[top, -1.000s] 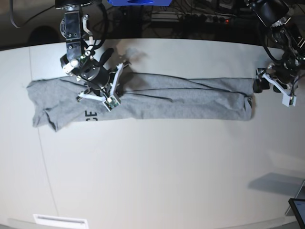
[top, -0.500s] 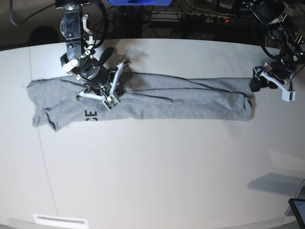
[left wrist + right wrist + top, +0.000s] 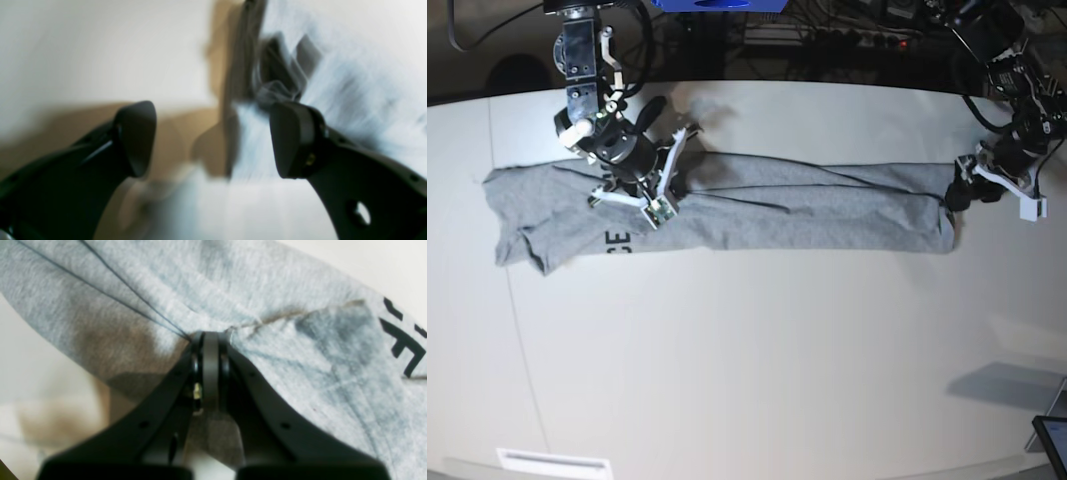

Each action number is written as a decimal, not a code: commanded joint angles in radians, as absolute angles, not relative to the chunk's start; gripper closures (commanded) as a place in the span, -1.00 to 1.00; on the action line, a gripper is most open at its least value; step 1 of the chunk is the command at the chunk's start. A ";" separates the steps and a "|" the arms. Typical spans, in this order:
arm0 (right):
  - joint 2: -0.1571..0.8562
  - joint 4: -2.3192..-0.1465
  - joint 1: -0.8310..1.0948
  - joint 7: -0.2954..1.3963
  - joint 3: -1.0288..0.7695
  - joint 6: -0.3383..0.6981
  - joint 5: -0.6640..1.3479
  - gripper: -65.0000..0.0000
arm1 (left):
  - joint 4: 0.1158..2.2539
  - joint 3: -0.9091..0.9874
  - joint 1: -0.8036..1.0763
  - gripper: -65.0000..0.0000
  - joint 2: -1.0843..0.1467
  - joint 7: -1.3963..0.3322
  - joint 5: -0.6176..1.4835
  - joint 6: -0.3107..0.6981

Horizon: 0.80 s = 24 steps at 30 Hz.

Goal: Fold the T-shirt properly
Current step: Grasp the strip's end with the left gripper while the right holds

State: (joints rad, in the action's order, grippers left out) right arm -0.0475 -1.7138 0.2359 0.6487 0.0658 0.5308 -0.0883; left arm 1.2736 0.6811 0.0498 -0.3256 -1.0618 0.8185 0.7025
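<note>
The grey T-shirt should be gripped next by my left gripper, which will close on the middle of the short end (image 3: 939, 212) (image 3: 276, 91), the end farthest from the black lettering.
The heather-grey T-shirt (image 3: 807, 205) lies on the white table (image 3: 777, 350) as a long strip running left to right, with black lettering (image 3: 615, 241) showing near its left end. My right gripper (image 3: 639, 182) is shut on a pinch of shirt fabric (image 3: 267, 306) near that end; the right wrist view shows its closed tips (image 3: 210, 338) with creases running to them and the lettering (image 3: 403, 340) to one side. My left gripper (image 3: 955, 192) is at the shirt's right end. In the blurred left wrist view it (image 3: 213, 140) is open and empty, with grey cloth (image 3: 350, 100) beyond one finger.
The table's far edge (image 3: 827, 85) runs behind both arms, with dark cables and equipment beyond it. A dark screen-like device (image 3: 1052, 440) sits at the lower right corner. A white label (image 3: 552, 462) lies at the front left edge.
My left gripper has moved left and slightly down, from beside the shirt's right end to right at it. My right gripper, still shut on the shirt, has shifted slightly upward.
</note>
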 commanded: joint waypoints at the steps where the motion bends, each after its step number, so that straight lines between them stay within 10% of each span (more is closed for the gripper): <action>1: -0.050 -1.725 0.234 0.654 0.070 0.538 -0.085 1.00 | 1.251 0.682 0.039 -0.60 -0.341 -1.089 0.802 0.698; 24: -0.048 -1.725 0.231 0.656 0.071 0.538 -0.087 1.00 | 1.224 0.545 0.042 -0.60 -0.309 -1.136 0.811 0.698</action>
